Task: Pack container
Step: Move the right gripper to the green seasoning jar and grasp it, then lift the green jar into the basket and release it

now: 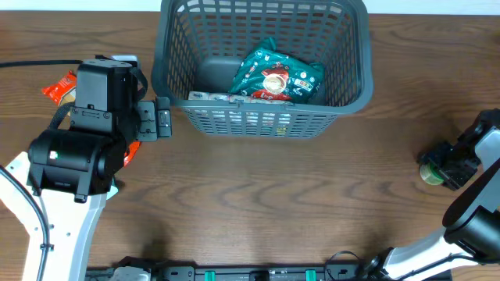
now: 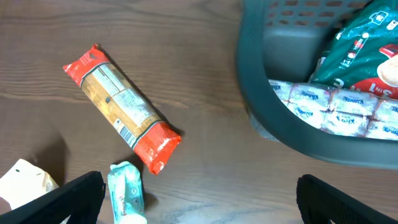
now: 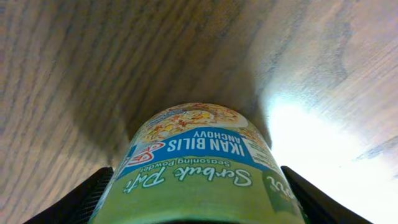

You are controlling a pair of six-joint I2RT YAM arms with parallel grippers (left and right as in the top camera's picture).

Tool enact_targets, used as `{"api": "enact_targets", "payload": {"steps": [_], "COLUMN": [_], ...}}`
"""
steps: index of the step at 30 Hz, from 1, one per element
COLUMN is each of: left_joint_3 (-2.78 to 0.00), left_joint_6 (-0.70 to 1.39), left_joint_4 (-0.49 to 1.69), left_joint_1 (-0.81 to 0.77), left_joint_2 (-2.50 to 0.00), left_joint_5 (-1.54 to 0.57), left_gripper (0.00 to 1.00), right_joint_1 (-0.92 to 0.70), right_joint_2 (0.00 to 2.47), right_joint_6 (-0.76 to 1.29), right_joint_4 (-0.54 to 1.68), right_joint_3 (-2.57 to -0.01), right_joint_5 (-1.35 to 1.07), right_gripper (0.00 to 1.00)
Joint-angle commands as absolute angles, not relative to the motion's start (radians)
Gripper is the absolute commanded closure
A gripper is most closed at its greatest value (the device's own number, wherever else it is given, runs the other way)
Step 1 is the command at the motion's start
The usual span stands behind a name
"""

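My right gripper will release the green seasoning jar against the teal coffee bag [image 1: 305, 92] by the front side of the dark grey basket.
The dark grey basket [image 1: 355, 47] stands at the back centre; its rim also shows in the left wrist view [image 2: 249, 87]. It holds a teal coffee bag [image 1: 277, 74] and a row of white packets [image 2: 336, 109] along its front wall. My left gripper [image 2: 205, 211] is open and empty over the table, just left of the basket. My right gripper [image 3: 193, 199] at the far right is shut on a green seasoning powder jar [image 3: 199, 162], which also shows in the overhead view [image 1: 428, 173].
A red-ended packet [image 2: 121, 106] lies on the table left of the basket. A teal tube [image 2: 127, 196] stands by my left finger, and a white item [image 2: 22, 180] lies at the left edge. The left arm covers part of these in the overhead view.
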State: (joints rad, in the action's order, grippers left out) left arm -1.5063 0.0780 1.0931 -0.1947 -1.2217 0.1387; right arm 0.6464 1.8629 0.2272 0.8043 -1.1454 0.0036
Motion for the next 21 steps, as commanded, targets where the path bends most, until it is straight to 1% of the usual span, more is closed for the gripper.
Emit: {"api": "enact_targets", "payload": {"steps": [1,4,7,11,14,16,21], "left_joint_3": [-1.521,-1.521,-1.521,-1.521,-1.521,-1.521,-1.521], "left_joint_6": [0.072,0.072,0.072,0.072,0.072,0.072,0.072], "left_joint_4": [1.094,1.094,1.093,1.095,1.095,1.094,1.094], "left_joint_1": [-0.200,-0.200,-0.200,-0.200,-0.200,-0.200,-0.200], "left_joint_2": [-1.222,-1.222,-1.222,-1.222,-1.222,-1.222,-1.222], "left_joint_5": [0.151,0.151,0.151,0.151,0.151,0.151,0.151], "left_gripper": [0.01,0.01,0.01,0.01,0.01,0.01,0.01], "right_joint_1": [0.603,0.544,0.453,0.324,0.228,0.168,0.009], "right_joint_2": [1.845,1.805,1.745,1.688,1.681,1.681,1.681], "right_joint_6": [0.199,0.163,0.091,0.070,0.067,0.030,-0.096], "right_joint_4": [0.807,0.856,0.917,0.991,1.034,1.040,1.040], "right_joint_3": [-1.163,-1.252,-1.400,-1.652,-1.863,-1.962,-2.096], "right_joint_5": [-0.096,-0.109,-0.109,-0.084,-0.057,-0.052,-0.056], "right_gripper": [0.99,0.99,0.99,0.99,0.99,0.99,0.99]}}
